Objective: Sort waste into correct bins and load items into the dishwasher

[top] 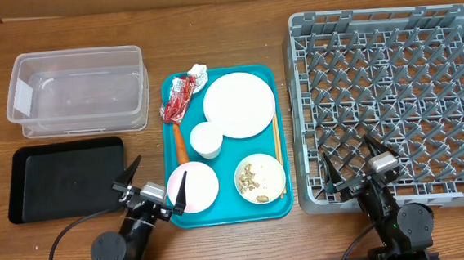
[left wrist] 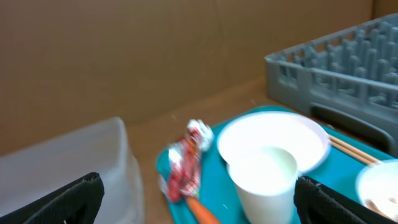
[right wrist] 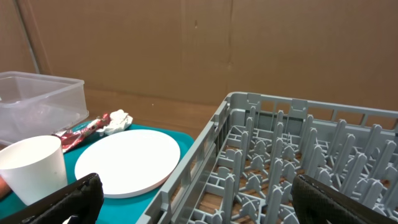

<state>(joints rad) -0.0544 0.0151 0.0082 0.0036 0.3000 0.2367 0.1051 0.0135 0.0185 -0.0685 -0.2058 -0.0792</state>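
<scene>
The rim of the cup (top: 192, 140) (left wrist: 229, 168) has a side that faces the orange stick. My left gripper closes on the rim there next.
On the teal tray (top: 273, 205) lie a red wrapper (top: 179, 97), a white napkin (top: 197, 70), an orange stick (top: 180, 143), the plate (top: 238, 105), a cup (top: 206, 140), an empty bowl (top: 195, 186) and a bowl holding food scraps (top: 260, 179). The clear tub (top: 77, 87) and black tray (top: 67, 178) sit to the left, the grey dish rack (top: 394, 102) to the right. My left gripper (top: 162, 165) stands open at the teal tray's near left corner, holding nothing. My right gripper (top: 346, 145) is open over the rack's near left corner, also with nothing in it.
Wooden chopsticks (top: 277, 139) lie along the teal tray's right side. In the left wrist view the cup (left wrist: 267, 177) and wrapper (left wrist: 183, 168) lie ahead between my fingers. The right wrist view shows the rack wall (right wrist: 205, 149) and plate (right wrist: 134, 162) ahead.
</scene>
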